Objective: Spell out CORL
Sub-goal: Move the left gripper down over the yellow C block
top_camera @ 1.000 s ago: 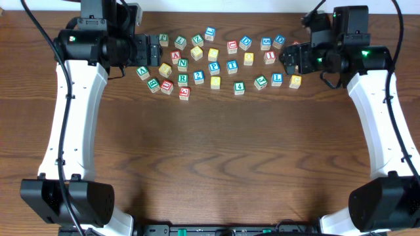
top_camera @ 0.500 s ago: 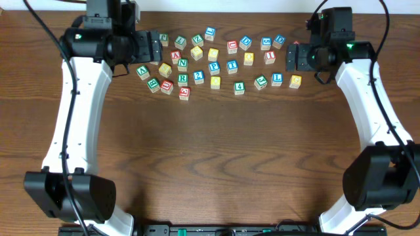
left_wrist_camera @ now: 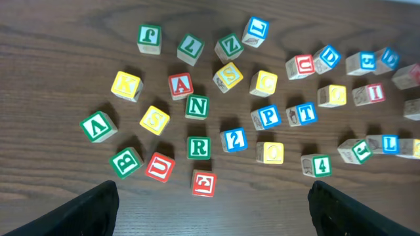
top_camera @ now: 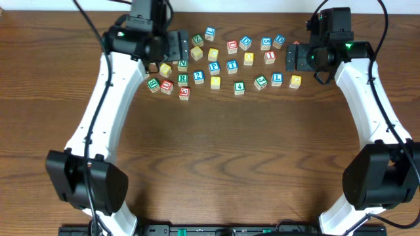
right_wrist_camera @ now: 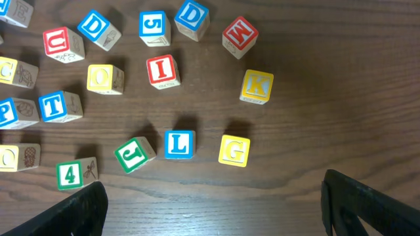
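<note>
I need to close my left gripper on the sides of the yellow C cube [top_camera: 213, 56] [left_wrist_camera: 264, 84], which sits between the yellow S cube and the red U cube.
Several alphabet cubes lie scattered at the table's far side. The green R cube [top_camera: 182, 78] [left_wrist_camera: 199, 147] lies in the left group. The blue L cube [top_camera: 277, 78] [right_wrist_camera: 179, 143] lies at the right. A yellow cube that reads as C [top_camera: 214, 54] [left_wrist_camera: 263, 83] and a yellow O cube [top_camera: 248, 58] [right_wrist_camera: 104, 78] lie in the middle. My left gripper [top_camera: 173, 47] [left_wrist_camera: 213, 210] hovers open and empty above the left cubes. My right gripper [top_camera: 292, 58] [right_wrist_camera: 213, 206] hovers open and empty by the right cubes, the L just ahead of it.
Red-lettered cubes lie among the others, such as U [left_wrist_camera: 160, 166], A [left_wrist_camera: 180, 85] and I [right_wrist_camera: 161, 69]. A second yellow O cube [top_camera: 215, 81] and a yellow G cube [right_wrist_camera: 234, 150] lie nearby. Bare brown wood [top_camera: 216, 151] stretches in front of the cubes.
My left arm has swung right, its gripper now over the upper left cubes. My right arm shifted a little early on and has since held still. No cube has moved.
</note>
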Tool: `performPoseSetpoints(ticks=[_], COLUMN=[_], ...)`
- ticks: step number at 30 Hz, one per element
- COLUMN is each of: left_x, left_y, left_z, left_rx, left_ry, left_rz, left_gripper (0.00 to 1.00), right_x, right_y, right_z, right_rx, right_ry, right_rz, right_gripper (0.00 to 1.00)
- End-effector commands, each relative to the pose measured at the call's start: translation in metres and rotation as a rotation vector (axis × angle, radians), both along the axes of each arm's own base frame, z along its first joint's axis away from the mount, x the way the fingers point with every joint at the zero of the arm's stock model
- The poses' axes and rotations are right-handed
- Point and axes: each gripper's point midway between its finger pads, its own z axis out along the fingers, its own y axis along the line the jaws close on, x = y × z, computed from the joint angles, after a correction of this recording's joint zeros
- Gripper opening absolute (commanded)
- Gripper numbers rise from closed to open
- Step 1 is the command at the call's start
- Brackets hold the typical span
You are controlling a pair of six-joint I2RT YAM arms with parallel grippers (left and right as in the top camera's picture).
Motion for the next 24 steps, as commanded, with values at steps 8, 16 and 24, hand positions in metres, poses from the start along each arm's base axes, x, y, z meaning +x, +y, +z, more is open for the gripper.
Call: performPoseSetpoints(ticks=[8, 16, 24], left_x=[0.01, 0.003, 0.002], left_y=[0.001, 0.002, 0.001], left_z=[0.008, -0.024, -0.038], left_rx=[0.055, 0.118, 0.12], left_ry=[-0.018, 0.08, 0.119], left_rz=[0.008, -0.058, -0.064], left_gripper=[0.91, 0.91, 0.91], right_x=[0.003, 0.003, 0.003], right_y=[-0.007, -0.007, -0.007], right_z=[0.009, 0.009, 0.009], right_rx=[0.001, 0.001, 0.001], right_ry=[-0.021, -0.021, -0.021], right_rz=[-0.027, -0.027, -0.027], right_gripper=[0.99, 0.99, 0.99])
